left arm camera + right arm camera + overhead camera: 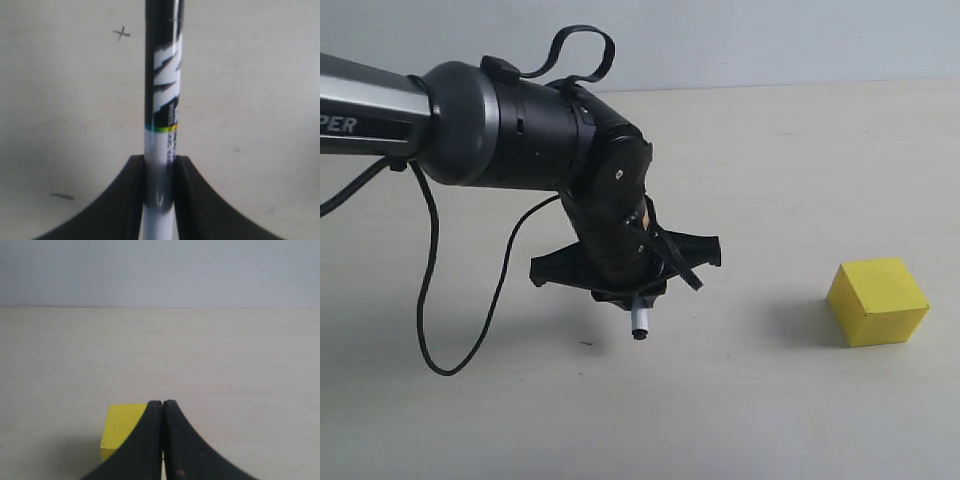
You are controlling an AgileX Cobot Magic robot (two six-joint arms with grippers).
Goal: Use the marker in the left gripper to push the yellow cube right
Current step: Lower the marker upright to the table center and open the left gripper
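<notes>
I should let go of the marker with my left gripper on the pale table [630, 288] next to the dark smudge, toward the yellow cube.
The yellow cube [878, 300] rests on the pale table at the right of the exterior view. My left gripper [632, 296] hangs well to its left, pointing down and shut on the marker [640, 324], whose black tip sits just above the table. In the left wrist view the marker [162, 105] runs between my two black fingers [127, 200], white barrel pinched, black lettered band beyond. The left gripper [160, 165] is a clear gap away from the cube. My right gripper [162, 405] is shut with nothing in it, and the yellow cube [120, 427] shows partly behind its fingers.
Loose black cables [430, 300] droop from the left arm down to the table. A small pen cross [121, 34] and a dark smudge [62, 196] mark the table surface. A grey wall [160, 270] rises beyond the table's far edge.
</notes>
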